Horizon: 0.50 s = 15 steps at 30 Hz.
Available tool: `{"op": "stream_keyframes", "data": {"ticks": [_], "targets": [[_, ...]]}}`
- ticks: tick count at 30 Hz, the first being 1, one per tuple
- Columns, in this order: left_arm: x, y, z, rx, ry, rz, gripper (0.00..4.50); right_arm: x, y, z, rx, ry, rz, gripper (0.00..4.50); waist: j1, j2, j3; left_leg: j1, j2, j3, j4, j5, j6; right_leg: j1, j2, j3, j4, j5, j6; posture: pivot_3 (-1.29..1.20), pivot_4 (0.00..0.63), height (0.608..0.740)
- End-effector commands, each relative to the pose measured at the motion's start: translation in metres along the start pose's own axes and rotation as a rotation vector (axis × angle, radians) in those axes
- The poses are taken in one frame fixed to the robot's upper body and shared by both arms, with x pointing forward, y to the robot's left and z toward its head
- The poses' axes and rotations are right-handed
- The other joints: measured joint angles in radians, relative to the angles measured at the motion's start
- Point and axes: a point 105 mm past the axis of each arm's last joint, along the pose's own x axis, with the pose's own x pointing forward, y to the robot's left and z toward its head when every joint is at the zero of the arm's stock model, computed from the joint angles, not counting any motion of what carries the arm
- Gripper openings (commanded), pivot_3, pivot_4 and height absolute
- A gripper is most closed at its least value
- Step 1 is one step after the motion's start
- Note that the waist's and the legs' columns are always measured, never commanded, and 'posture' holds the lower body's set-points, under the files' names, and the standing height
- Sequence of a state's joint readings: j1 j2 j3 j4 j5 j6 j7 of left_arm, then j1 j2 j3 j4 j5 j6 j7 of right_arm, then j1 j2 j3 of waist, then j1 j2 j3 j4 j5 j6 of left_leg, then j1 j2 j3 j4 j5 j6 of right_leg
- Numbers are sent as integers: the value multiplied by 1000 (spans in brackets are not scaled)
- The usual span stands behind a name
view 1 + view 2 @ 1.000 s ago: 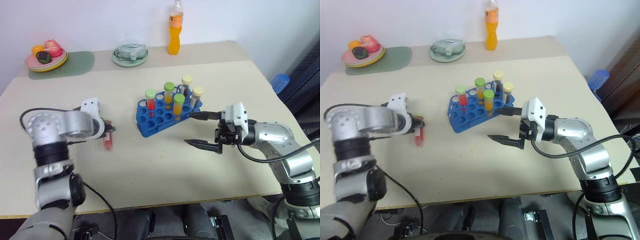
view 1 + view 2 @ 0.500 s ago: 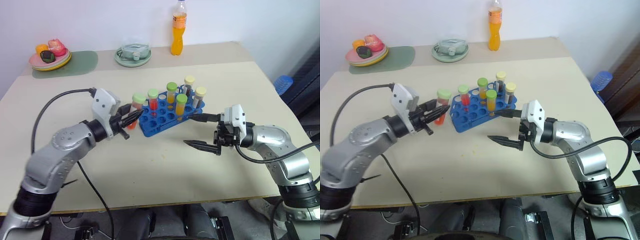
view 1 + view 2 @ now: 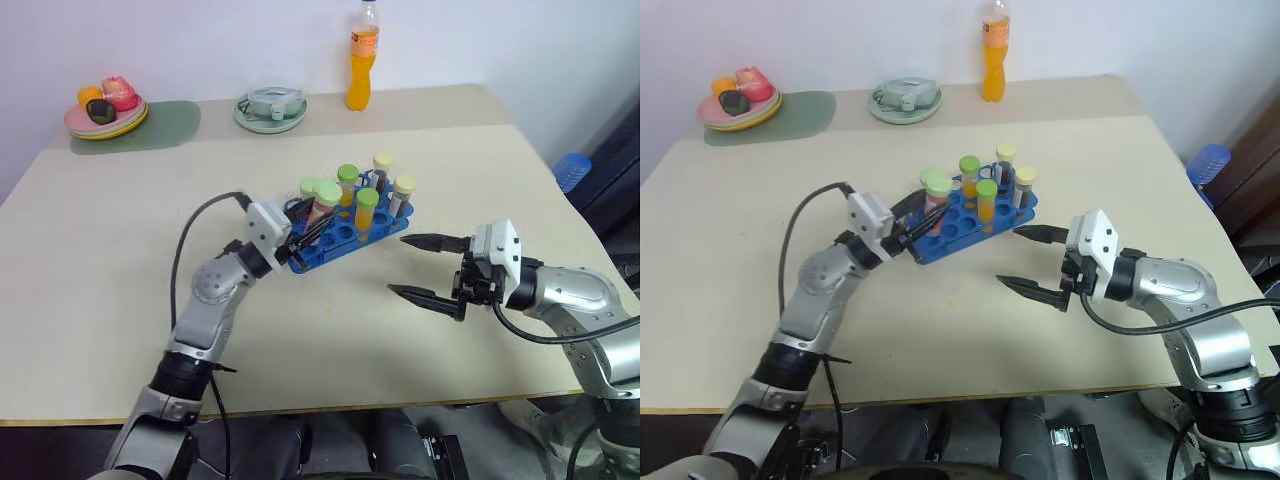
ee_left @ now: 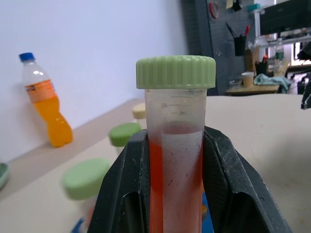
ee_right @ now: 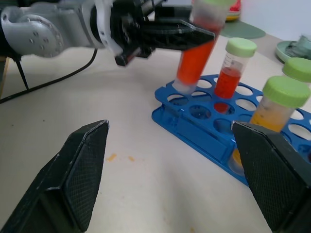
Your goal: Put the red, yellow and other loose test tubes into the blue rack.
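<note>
Next, my left gripper releases the red test tube in the blue rack's near row (image 3: 327,240), just short of the orange tube.
My left gripper (image 3: 303,229) is shut on a red test tube (image 3: 322,206) with a green cap. It holds the tube tilted over the left end of the blue rack (image 3: 346,243). The tube's round tip (image 5: 182,88) hangs at a hole in the rack's end row; I cannot tell whether it is inside. The left wrist view has the tube (image 4: 176,160) clamped between both black fingers (image 4: 124,194). Several capped tubes, red, orange and dark, stand in the rack (image 5: 194,133). My right gripper (image 3: 398,264) hovers open just right of the rack, holding nothing.
An orange drink bottle (image 3: 361,55) stands at the table's far edge. A green dish (image 3: 271,108) and a plate of toy food (image 3: 105,105) on a green mat lie at the back left. A blue object (image 3: 568,168) sits beyond the table's right edge.
My left arm swung right from the table's left side to the rack, carrying the red tube and turning it nearly upright. The right gripper drifted slightly right, still open.
</note>
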State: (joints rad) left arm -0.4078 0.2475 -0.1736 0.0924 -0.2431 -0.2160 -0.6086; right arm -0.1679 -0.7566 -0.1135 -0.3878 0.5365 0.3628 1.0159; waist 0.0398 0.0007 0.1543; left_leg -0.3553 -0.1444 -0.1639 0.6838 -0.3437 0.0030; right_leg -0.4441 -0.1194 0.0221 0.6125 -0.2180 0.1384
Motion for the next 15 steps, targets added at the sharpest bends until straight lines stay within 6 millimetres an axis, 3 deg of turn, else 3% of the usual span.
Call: {"op": "stream_keyframes", "data": {"ticks": [1, 8, 15], "targets": [[8, 4, 3, 5, -62, 28, 1120, -4, 0, 16, -40, -24, -14, 4146, 1, 0, 0, 0, 0, 0, 0, 0, 0, 0, 0, 0, 0, 0, 0, 0, 150, 740], [13, -1, -21, -53, -44, 51, 1120, -6, 0, 22, -30, -18, -20, 4146, 2, -1, 0, 0, 0, 0, 1, 0, 0, 0, 0, 0, 0, 0, 0, 0, 150, 740], [16, -17, -27, -115, -68, -12, 1120, -5, -1, 25, -31, -19, -23, 4146, 2, -1, 0, 0, 0, 0, 1, 0, 0, 0, 0, 0, 0, 0, 0, 0, 150, 740]]}}
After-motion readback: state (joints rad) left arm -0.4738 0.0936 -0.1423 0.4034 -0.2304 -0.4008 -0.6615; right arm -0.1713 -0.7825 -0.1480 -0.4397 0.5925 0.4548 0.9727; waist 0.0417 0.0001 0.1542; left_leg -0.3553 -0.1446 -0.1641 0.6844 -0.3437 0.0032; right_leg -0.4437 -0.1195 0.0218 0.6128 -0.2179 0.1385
